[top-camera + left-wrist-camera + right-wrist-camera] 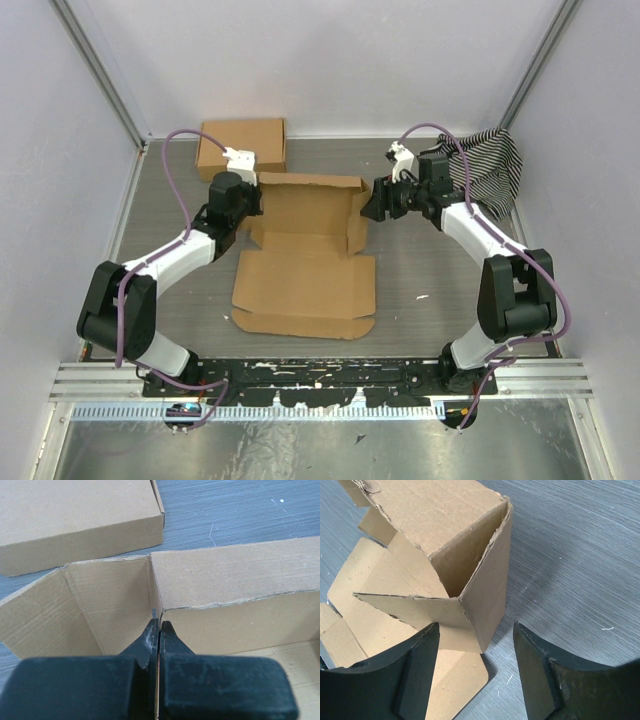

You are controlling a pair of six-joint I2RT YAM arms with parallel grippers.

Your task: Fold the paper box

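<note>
My right gripper needs to take the side flap's front corner [462, 600] and press it against the end of the box's top piece, because the box's side flap leans away from that top piece.
The paper box [305, 280] is brown cardboard in the middle of the table. Its back and side walls stand up at the far end, and its lid panel lies flat towards me. My left gripper [250, 207] is at the box's left wall. In the left wrist view the left gripper [159, 625] is shut, with a thin edge of cardboard pinched between the fingers by the inner corner of the box [225, 575]. My right gripper [372, 205] is at the right wall. In the right wrist view the right gripper [476, 626] is open, straddling the raised right corner of the box [445, 510] without gripping it.
A second, closed brown cardboard box [242, 145] lies at the back left, just behind the left gripper, and shows in the left wrist view [75, 515]. A black-and-white striped cloth [492, 165] lies at the back right. Enclosure walls stand on three sides.
</note>
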